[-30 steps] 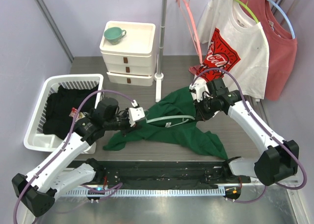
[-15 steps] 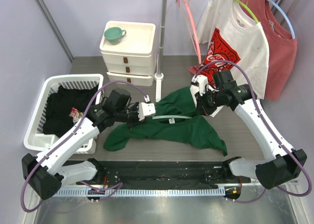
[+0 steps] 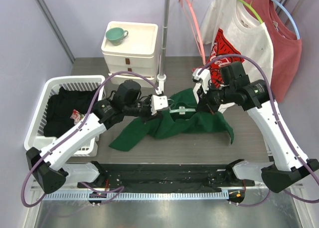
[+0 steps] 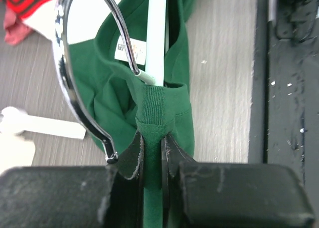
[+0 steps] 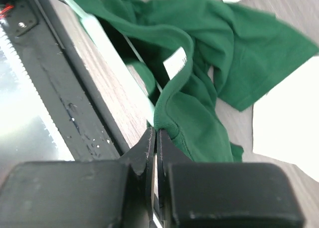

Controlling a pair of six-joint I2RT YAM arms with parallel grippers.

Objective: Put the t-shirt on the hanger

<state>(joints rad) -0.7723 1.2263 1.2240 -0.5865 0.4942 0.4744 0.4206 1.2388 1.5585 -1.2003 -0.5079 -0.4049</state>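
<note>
My right gripper holds the collar edge over the hanger; it should open and grip the pale mint bar [image 5: 130, 88] before carrying the t-shirt to the rack.
The dark green t-shirt [image 3: 199, 124] hangs bunched between my two grippers, its lower parts trailing on the table. My left gripper [image 3: 158, 104] is shut on the ribbed collar [image 4: 153, 108], with the pale mint hanger's bar [image 4: 157, 33] running through the neck opening. The hanger's silver hook [image 4: 82, 88] curves beside the white neck label [image 4: 130, 51]. From above the hanger [image 3: 180, 110] shows as a pale bar between the grippers. My right gripper [image 3: 203, 99] is shut on the other side of the collar edge [image 5: 167, 113], the hanger's pale bar [image 5: 119, 71] lying in plain view beside it.
A white basket [image 3: 40, 133] of dark clothes stands at left. A white drawer unit [image 3: 130, 58] with a teal cup [image 3: 116, 35] stands at the back. The rack pole [image 3: 163, 38] stands beside it. A pink hanger [image 3: 192, 23], a white printed shirt [image 3: 239, 43] and a faded red shirt [image 3: 284, 53] hang at back right.
Both grippers have risen and moved toward the back and closer together. The t-shirt, already held stretched between the grippers before, is lifted higher and bunched, with the hanger carried along.
</note>
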